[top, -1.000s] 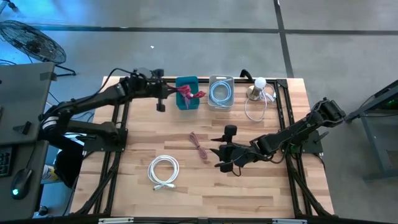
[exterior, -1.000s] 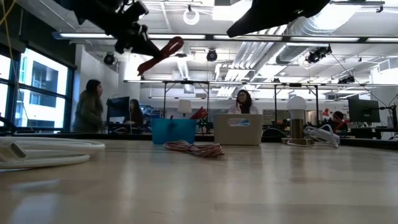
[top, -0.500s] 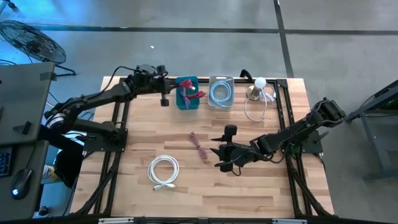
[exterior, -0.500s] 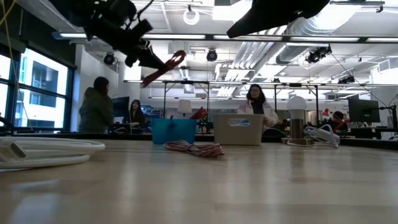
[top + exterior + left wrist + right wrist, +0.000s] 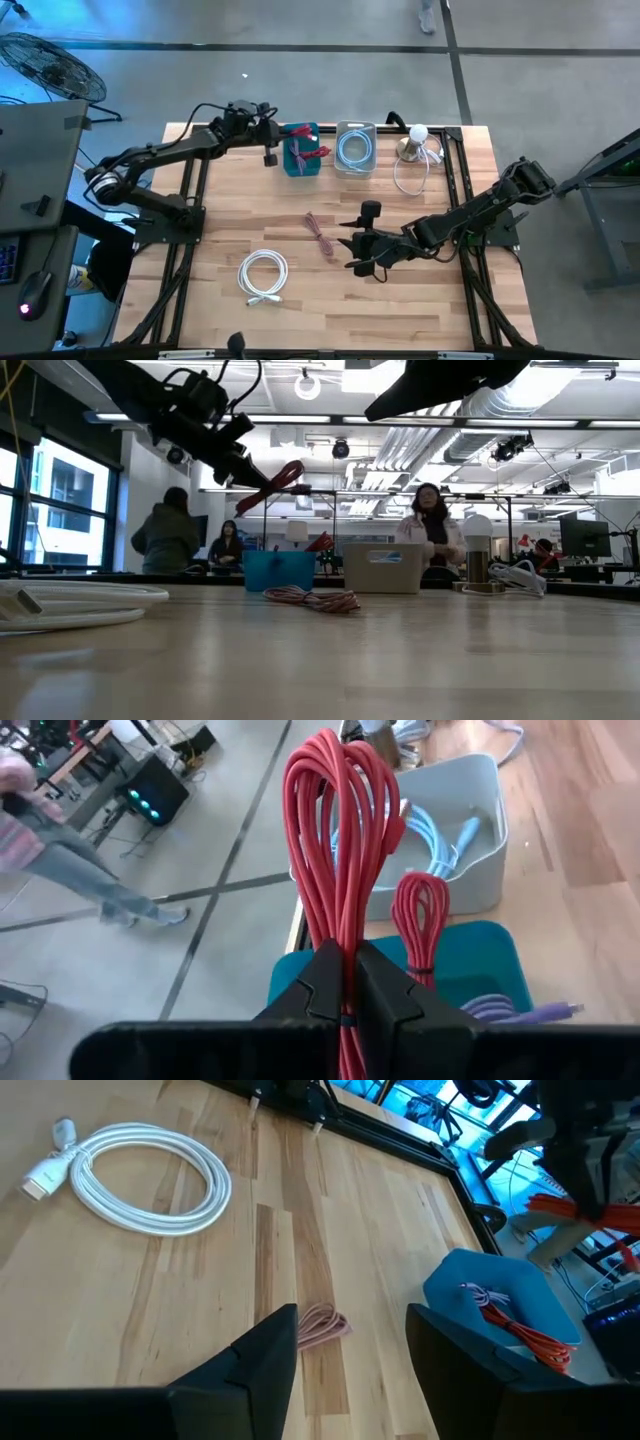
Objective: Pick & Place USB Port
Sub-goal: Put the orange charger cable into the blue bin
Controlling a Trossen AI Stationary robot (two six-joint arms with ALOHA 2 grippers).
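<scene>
My left gripper should release the red cable bundle in the blue bin (image 5: 310, 148) (image 5: 408, 958), against the second red bundle.
My left gripper (image 5: 283, 143) is shut on a red cable bundle (image 5: 340, 840) and hangs it in the air at the blue bin's (image 5: 300, 165) left rim. That bin (image 5: 480, 955) holds a second red bundle (image 5: 420, 915) and a purple cable (image 5: 525, 1015). My right gripper (image 5: 352, 252) is open above the table's middle, just right of a pink cable bundle (image 5: 320, 235) lying flat on the wood. The pink bundle (image 5: 320, 1325) sits beyond its fingers, untouched. A white cable coil (image 5: 263, 275) lies flat nearer the near edge. My left gripper pinches the red cable bundle between its two fingers at the bundle's lower part (image 5: 346, 982), several strands together. The fingers (image 5: 232, 458) reach out slanting down toward the blue bin (image 5: 280, 570). The bundle's looped end (image 5: 285, 475) sticks out past the fingertips, lifted clear of bin and table.
A grey bin (image 5: 355, 148) with a light-blue cable stands right of the blue bin. A white lamp-like thing (image 5: 415, 140) with a white cord stands near the far right corner. Black frame rails run along both table sides. People stand in the room behind.
My left gripper has carried the red bundle toward the table's right, up to the blue bin, and lowered it somewhat, staying shut on it. My right arm has kept still. People in the background have walked about.
</scene>
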